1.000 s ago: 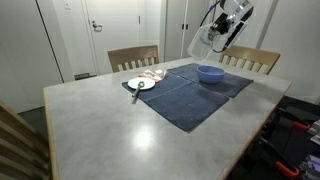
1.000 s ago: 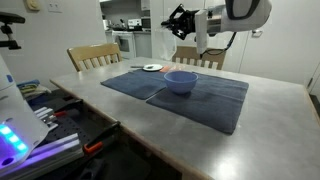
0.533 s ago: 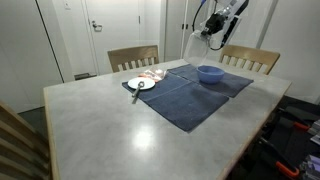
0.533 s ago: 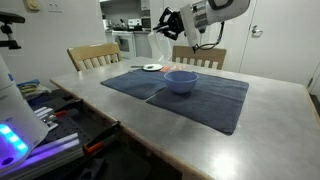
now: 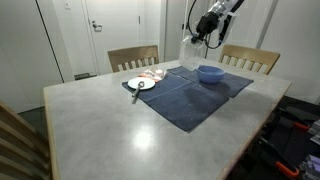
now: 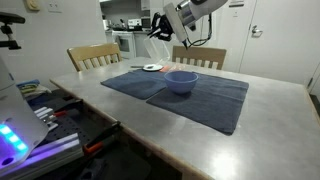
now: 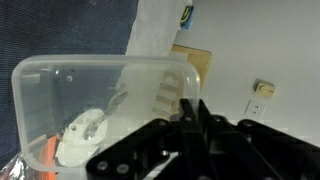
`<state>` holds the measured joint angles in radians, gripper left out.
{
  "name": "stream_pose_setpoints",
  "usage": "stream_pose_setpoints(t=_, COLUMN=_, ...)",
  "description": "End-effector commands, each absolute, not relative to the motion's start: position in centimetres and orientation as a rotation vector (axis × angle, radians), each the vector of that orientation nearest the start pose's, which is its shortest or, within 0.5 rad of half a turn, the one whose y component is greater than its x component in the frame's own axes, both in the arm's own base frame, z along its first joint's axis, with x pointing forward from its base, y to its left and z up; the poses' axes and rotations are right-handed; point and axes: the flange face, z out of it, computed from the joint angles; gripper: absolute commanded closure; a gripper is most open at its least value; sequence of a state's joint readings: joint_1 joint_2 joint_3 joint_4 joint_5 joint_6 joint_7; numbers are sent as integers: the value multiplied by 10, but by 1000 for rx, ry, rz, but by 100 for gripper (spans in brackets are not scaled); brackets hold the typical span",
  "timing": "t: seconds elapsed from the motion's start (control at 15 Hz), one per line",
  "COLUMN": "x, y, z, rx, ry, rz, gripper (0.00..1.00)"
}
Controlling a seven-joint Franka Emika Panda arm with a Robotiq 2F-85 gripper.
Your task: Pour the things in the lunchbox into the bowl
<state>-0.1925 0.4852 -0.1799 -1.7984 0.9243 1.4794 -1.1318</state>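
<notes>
Next, I open my gripper to let the lunchbox go on the dark blue mat (image 5: 188,88), in the spot between the white plate and blue bowl.
My gripper (image 7: 190,104) is shut on the wall of the clear plastic lunchbox (image 7: 100,90). In the wrist view a white item (image 7: 85,135) and an orange piece (image 7: 48,150) show through the lunchbox's lower corner. In an exterior view the gripper (image 5: 205,32) holds the lunchbox (image 5: 189,52) tilted on edge in the air, up and to the left of the blue bowl (image 5: 210,73). The bowl stands on a dark blue mat (image 5: 185,95). The gripper (image 6: 160,25) and bowl (image 6: 180,81) also show in an exterior view, where the lunchbox is hard to make out.
A white plate (image 5: 141,84) with a utensil and a crumpled plastic packet lies at the mat's far left corner; it also shows in an exterior view (image 6: 152,68). Wooden chairs (image 5: 133,58) stand behind the grey table (image 5: 100,130). Equipment sits beside the table (image 6: 40,130).
The arm has carried the lunchbox leftward and a little away from above the bowl's far side, and the wrist has turned. The bowl and plate have not moved.
</notes>
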Motion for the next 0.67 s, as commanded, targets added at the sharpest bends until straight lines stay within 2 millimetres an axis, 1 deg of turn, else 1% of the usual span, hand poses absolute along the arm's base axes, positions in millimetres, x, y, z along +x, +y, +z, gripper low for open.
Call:
stream_pose_setpoints(t=0.0, x=565, y=-95, z=285, rx=-2129, ry=-400, rz=-19, gripper=98)
stream_pose_setpoints(t=0.33, x=568, y=-61, z=282, rx=-2274, ry=-325, rz=10, gripper=98)
stream_pose_setpoints(t=0.47, x=570, y=-45, z=281, rx=-2312, ry=-300, rz=19, gripper=98)
stream_pose_setpoints(t=0.6, x=572, y=-22, z=276, rx=-2356, ry=-268, rz=47, gripper=98)
